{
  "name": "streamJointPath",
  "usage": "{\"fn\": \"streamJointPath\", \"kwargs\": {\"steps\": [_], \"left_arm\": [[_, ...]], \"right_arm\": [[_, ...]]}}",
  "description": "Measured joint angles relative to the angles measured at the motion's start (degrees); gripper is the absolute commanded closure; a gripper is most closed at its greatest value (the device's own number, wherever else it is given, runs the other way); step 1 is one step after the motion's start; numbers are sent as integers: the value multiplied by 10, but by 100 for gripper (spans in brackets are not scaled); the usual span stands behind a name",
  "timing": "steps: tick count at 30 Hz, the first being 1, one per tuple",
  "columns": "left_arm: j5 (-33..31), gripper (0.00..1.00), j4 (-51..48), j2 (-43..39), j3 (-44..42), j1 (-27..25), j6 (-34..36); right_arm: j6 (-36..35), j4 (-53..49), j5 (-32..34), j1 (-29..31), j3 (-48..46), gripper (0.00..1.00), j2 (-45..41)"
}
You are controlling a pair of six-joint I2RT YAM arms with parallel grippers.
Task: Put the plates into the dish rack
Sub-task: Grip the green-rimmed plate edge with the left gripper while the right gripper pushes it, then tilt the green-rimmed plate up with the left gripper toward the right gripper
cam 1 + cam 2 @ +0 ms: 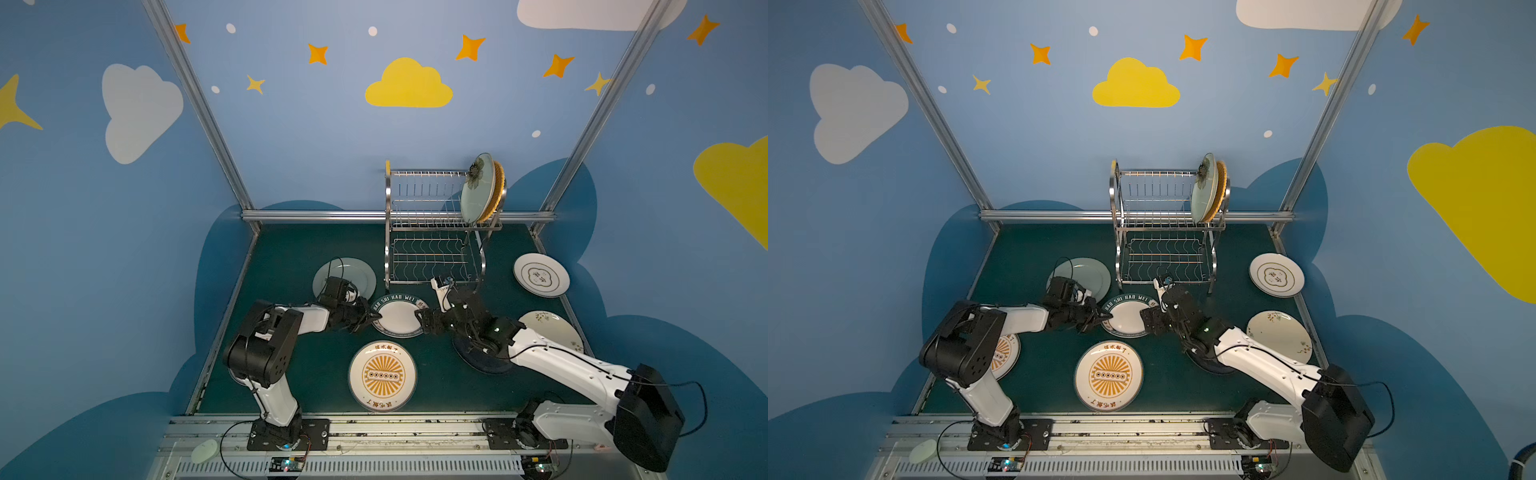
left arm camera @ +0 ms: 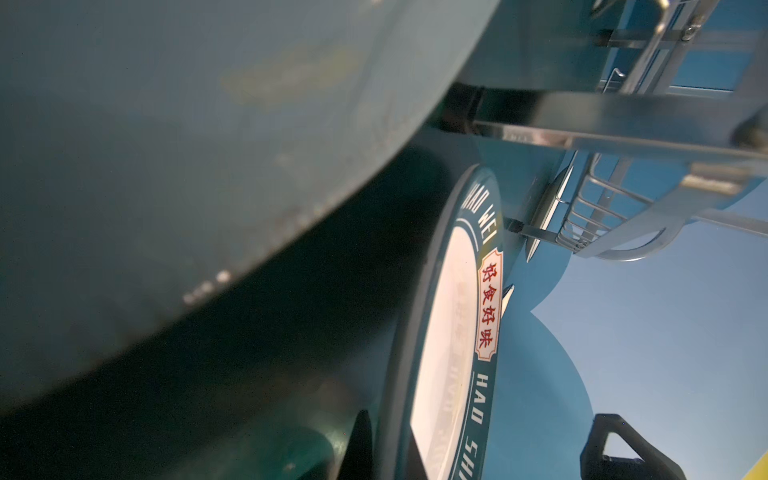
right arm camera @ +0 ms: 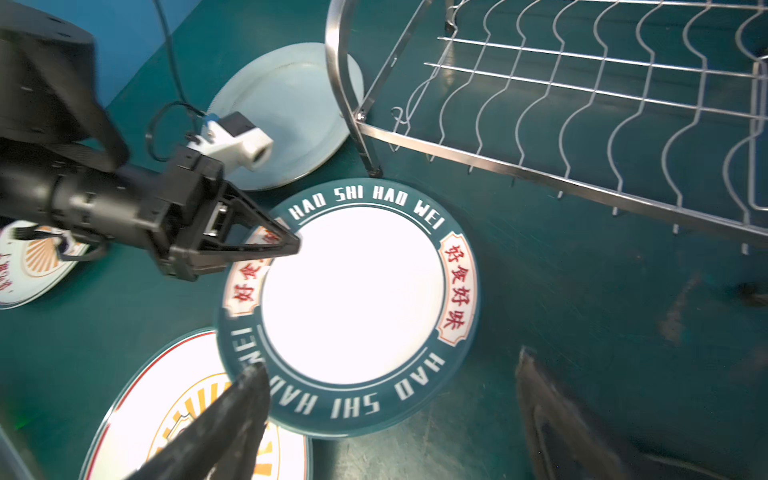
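Note:
My right gripper needs to grip the lettered plate's dark rim (image 1: 423, 324) (image 3: 457, 355), opposite my left gripper, at the near end of the red characters there.
A plate with a lettered dark rim (image 1: 398, 318) (image 3: 353, 291) lies in front of the dish rack (image 1: 434, 232) (image 1: 1163, 232). My left gripper (image 1: 375, 316) (image 2: 388, 453) is shut on this plate's left rim, one finger above and one below. My right gripper (image 1: 420, 321) (image 3: 390, 363) stands open at the plate's right edge, not touching it. In the rack's upper tier, at the right end, a pale green floral plate (image 1: 478, 191) and an orange woven plate (image 1: 500, 187) stand upright.
On the green mat (image 1: 291, 257) lie a grey-green plate (image 1: 355, 276), a sunburst plate (image 1: 382, 376), a white emblem plate (image 1: 541, 275), a floral white plate (image 1: 555, 330) and a black plate (image 1: 478, 359) under my right arm. Another sunburst plate (image 1: 1005, 357) lies under my left arm.

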Motion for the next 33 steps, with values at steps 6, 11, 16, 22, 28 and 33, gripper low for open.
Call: {"fn": "streamJointPath", "kwargs": {"steps": [6,11,16,22,28,33], "left_arm": [[-2,96,-30,-70,0,-11,1],[-10,96,-82,-134,0,-28,16],[-11,96,-165,-192,14,-38,43],[-15,96,-212,-254,59,-40,55],[-27,96,-153,-264,86,-40,24],[-39,96,-92,-230,91,-44,-3]], "right_arm": [[1,-21,72,-2,0,9,-21],[3,-29,116,-8,0,9,-51],[14,-43,145,-43,0,9,-81],[37,-56,130,-103,-12,8,-136],[64,-99,89,-148,-9,6,-193],[79,-151,28,-181,33,6,-238]]}}
